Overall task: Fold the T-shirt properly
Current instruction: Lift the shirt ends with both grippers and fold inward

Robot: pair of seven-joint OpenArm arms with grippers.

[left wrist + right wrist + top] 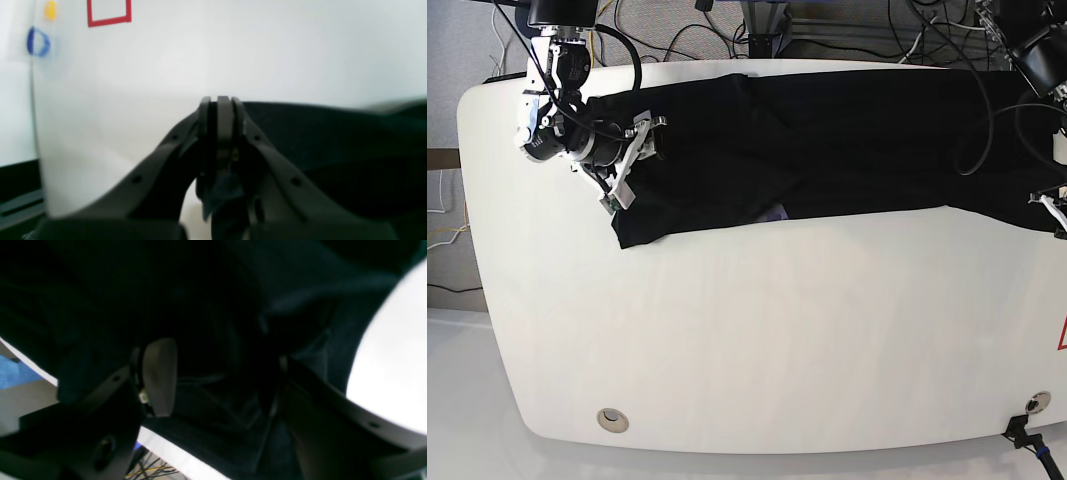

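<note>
I will let go of the black T-shirt's corner with my left gripper at the shirt's end, closer to my base (1053, 165).
The black T-shirt (847, 140) lies spread in a long band across the far part of the white table (757, 340), with a small purple patch (774, 213) showing at its front edge. My right gripper (632, 160) hovers open over the shirt's left end. In the right wrist view its fingers (159, 376) straddle dark folds of the T-shirt (213, 400). My left gripper (223, 110) is shut, with the T-shirt (333, 133) running off to its right and cloth pinched low between the fingers. In the base view it is at the right edge (1052, 205), mostly cut off.
A red square mark (108, 13) and blue and yellow marks (38, 41) are on the table beyond the left gripper. Cables (727, 20) hang behind the far edge. Round fittings (610, 420) sit near the front corners. White table surface stretches in front of the shirt.
</note>
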